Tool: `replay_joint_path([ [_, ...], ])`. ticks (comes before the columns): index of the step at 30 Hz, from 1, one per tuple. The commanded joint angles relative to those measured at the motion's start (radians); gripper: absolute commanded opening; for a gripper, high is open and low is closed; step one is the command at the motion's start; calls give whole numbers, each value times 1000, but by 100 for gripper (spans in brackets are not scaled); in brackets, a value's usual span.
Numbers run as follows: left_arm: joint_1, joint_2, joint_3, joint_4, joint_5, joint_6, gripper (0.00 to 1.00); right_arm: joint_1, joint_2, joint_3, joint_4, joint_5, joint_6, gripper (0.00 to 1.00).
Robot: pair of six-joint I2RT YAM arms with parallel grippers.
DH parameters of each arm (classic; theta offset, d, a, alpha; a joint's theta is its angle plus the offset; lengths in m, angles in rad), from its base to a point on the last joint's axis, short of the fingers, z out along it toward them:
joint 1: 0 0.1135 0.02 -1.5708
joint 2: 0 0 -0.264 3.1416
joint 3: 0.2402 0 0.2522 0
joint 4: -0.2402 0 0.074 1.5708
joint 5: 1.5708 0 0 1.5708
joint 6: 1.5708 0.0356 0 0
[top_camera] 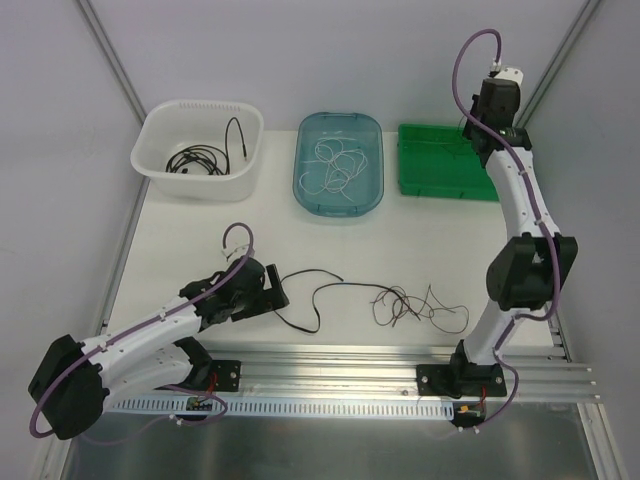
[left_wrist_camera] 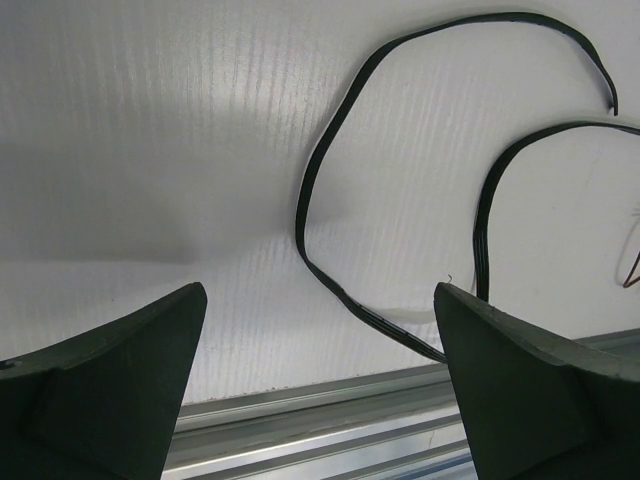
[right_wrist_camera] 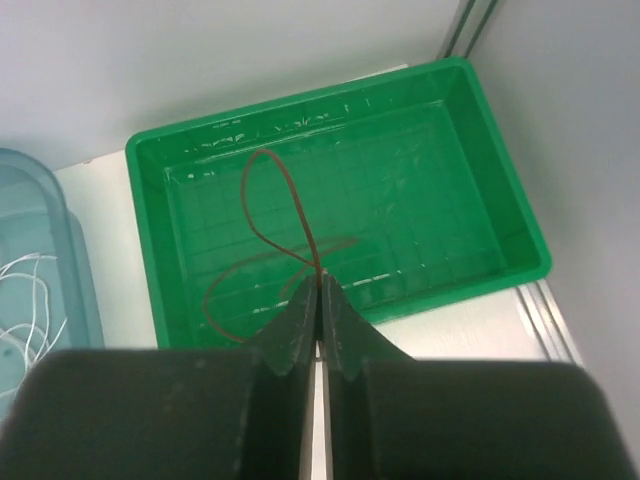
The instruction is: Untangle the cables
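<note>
I need to next move my left gripper over to the black flat cable's bend (top_camera: 319, 322) (left_wrist_camera: 482, 288) nearest the aluminium rail, and then close it there.
A black flat cable (top_camera: 310, 295) lies looped on the white table, and in the left wrist view the black flat cable (left_wrist_camera: 330, 180) curves just beyond my left gripper (left_wrist_camera: 318, 287). That gripper is wide open and low near the front rail, with nothing between its fingers. To the right of the black cable lies a tangle of thin brown wires (top_camera: 410, 305). My right gripper (right_wrist_camera: 318, 285) is raised over the green tray (right_wrist_camera: 500, 200) and shut on a thin brown wire (right_wrist_camera: 270, 210), which hangs looped into the tray.
A white bin (top_camera: 160, 130) at the back left holds coiled black cables (top_camera: 200, 158). A blue translucent bin (top_camera: 372, 130) in the middle holds white cables (top_camera: 338, 165). The green tray (top_camera: 440, 160) stands back right. An aluminium rail (top_camera: 340, 375) runs along the near edge.
</note>
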Motion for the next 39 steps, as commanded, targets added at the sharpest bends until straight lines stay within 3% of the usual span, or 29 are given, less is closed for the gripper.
replay_joint_path([
  [1,-5,7,43,33,28,37,99,-31,100,124,116,-64,33,1],
  [6,-5,49,62,70,48,75,99,-49,351,284,116,-77,28,4],
  [8,-5,73,74,96,60,100,99,-51,411,357,116,-94,21,25],
  [9,-7,101,77,107,66,106,99,-51,463,374,111,-97,15,42],
  [12,-13,154,88,156,89,132,99,-51,485,381,106,-74,13,66],
  [15,-28,208,114,179,111,156,99,-51,392,260,138,-88,25,74],
  [19,-70,251,144,193,115,178,99,-51,237,89,139,-145,77,77],
  [27,-183,366,279,191,123,277,99,39,-88,-190,-162,-251,130,78],
  [31,-229,444,347,187,115,340,99,81,-289,-452,-280,-304,172,78],
  [36,-272,550,416,144,30,351,99,121,-578,-694,-348,-332,191,78],
  [39,-295,628,482,37,-41,341,98,151,-723,-797,-392,-373,200,78],
])
